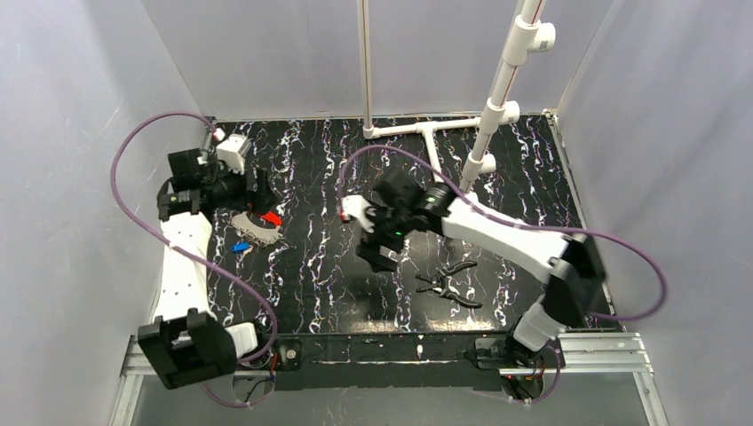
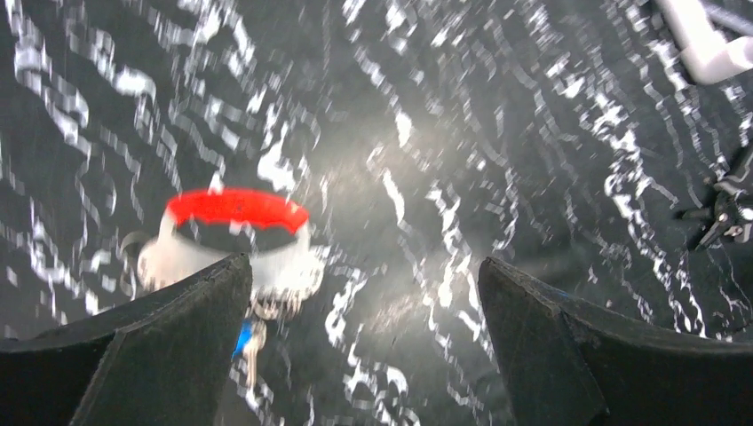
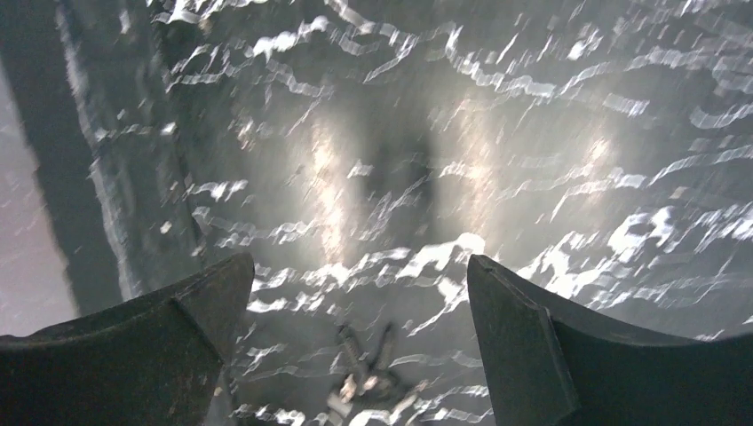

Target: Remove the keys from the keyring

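I need to close my right gripper on the red-handled curved tool's grey end (image 1: 277, 235), the end that is closest to the black-handled pliers.
A grey curved tool with a red handle (image 1: 271, 217) lies on the black marbled table at the left, with a small blue-headed key (image 1: 239, 247) a little apart. My left gripper (image 1: 259, 191) hovers just behind them, open and empty. In the left wrist view the curved tool sits by the left fingertip (image 2: 217, 288), and the key (image 2: 244, 337) is just inside it; the left gripper (image 2: 364, 264) holds nothing. My right gripper (image 1: 382, 253) hangs open over the table's middle, and in its wrist view the right gripper (image 3: 360, 263) is empty.
Black-handled pliers (image 1: 453, 282) lie right of centre, seen blurred below the right gripper's fingers as pliers (image 3: 377, 373) and at the right edge of the left wrist view as pliers (image 2: 724, 209). A white pipe frame (image 1: 426, 129) stands at the back. Grey walls enclose the table.
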